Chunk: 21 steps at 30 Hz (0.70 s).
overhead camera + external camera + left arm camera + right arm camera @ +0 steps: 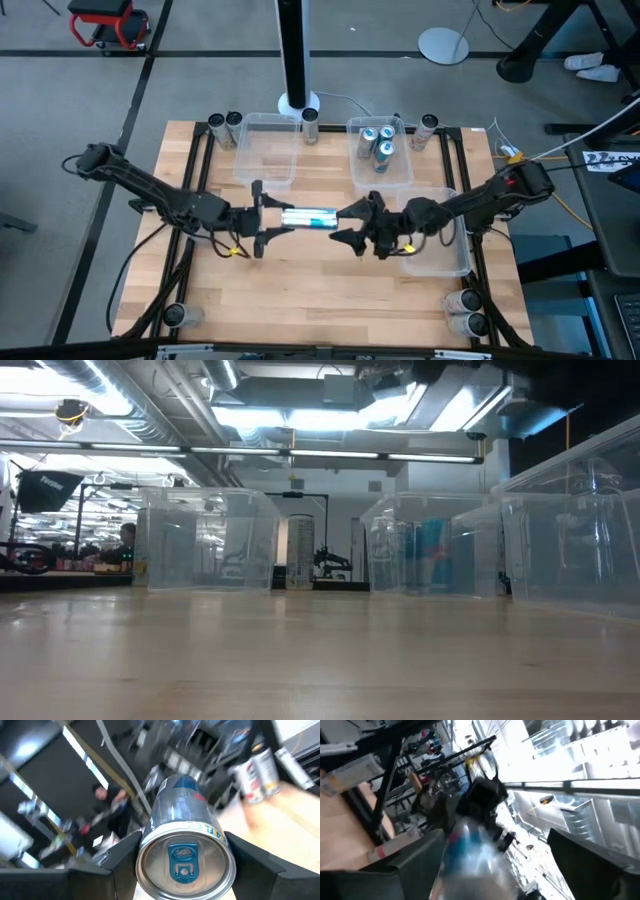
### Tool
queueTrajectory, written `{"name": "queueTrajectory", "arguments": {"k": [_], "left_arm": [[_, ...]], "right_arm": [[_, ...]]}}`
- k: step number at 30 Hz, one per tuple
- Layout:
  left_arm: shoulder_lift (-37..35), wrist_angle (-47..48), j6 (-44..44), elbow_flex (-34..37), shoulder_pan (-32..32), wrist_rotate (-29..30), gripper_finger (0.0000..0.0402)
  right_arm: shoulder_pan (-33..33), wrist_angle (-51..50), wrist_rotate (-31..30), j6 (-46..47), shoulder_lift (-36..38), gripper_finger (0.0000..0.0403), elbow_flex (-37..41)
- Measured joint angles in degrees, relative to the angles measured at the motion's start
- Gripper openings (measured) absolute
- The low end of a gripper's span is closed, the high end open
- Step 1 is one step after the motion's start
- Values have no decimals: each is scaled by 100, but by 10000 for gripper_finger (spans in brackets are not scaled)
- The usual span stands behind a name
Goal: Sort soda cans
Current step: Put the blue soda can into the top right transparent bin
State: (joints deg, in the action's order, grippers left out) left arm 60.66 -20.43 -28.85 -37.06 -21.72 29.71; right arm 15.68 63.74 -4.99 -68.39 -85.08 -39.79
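I should stand the blue-and-silver soda can, now held level in the air, on the bare wood [274, 241] under my left gripper's fingers, short of the far empty bin.
A blue-and-silver soda can [310, 218] lies level in the air over the table's middle, held at one end by my left gripper [286, 220]. In the left wrist view its silver top with a blue tab [183, 862] faces the camera between the fingers. My right gripper [346, 225] is open at the can's other end. In the right wrist view the blurred can [470, 855] shows between its wide-spread fingers; no touch shows. Three more blue cans [378, 142] stand in the far right bin. Neither my left gripper nor the held can shows in the low view, but my right gripper shows dark and blurred at its top edge, right of the middle. My left gripper pinches the can's top end [150, 840] between its two fingers, one on each side of the wall just behind the rim. The fingers come level from the table's left, along the can. The can is lifted clear and points toward the right gripper.
Clear bins sit at the far left [268, 150], far right [400, 170] and right [445, 250]. Single cans stand along the far edge [216, 125] [233, 120] [310, 120] [428, 126] and at the near corners [175, 316] [466, 300]. Bare wood lies near the middle [320, 290].
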Motion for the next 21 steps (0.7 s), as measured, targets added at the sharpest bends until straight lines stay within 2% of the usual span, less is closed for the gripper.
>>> {"name": "queueTrajectory", "arguments": {"k": [6,12,17,21], "left_arm": [[-206,2435,1211,-927,34,280,231],[398,5668,2889,-2472,460,106,233],[1182,7501,3670,-3415,798,-843,232],[1717,7886,3717,-3620,982,-2107,232]], "right_arm": [[277,-1729,-830,-108,1015,366,-21],[396,-3575,-1743,226,1428,358,-340],[381,-4145,-1895,478,1364,358,-413],[381,-4325,-2002,542,1334,358,-413]]}}
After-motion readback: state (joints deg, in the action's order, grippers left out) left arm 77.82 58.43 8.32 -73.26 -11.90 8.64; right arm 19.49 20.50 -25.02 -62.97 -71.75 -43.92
